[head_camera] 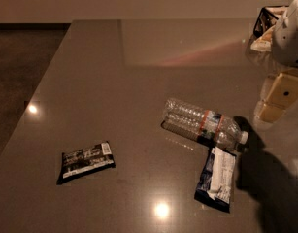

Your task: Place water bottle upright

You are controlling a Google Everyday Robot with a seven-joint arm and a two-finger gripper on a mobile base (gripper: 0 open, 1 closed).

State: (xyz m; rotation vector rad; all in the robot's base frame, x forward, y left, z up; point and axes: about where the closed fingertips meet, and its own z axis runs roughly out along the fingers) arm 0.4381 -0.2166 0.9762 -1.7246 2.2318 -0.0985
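Next, my gripper closes on the water bottle's label band (217, 127), toward the white cap. That will leave the bottom end of the bottle free for standing it upright.
The water bottle (202, 123) lies on its side on the grey table (114, 81), right of the middle. It is clear and ribbed, with a dark label band and an orange-red stripe. Its white cap (243, 137) points to the right and slightly toward the front. My gripper (277, 101) hangs at the right edge of the view, above the table, to the right of the bottle and a little behind it. It is apart from the bottle and holds nothing. Its shadow falls on the table in front of it.
A dark and white snack packet (216, 179) lies just in front of the bottle's cap end, touching or nearly touching it. Another dark packet (86, 161) lies at the front left. A box of items (266, 23) stands at the back right. The table's left edge runs diagonally.
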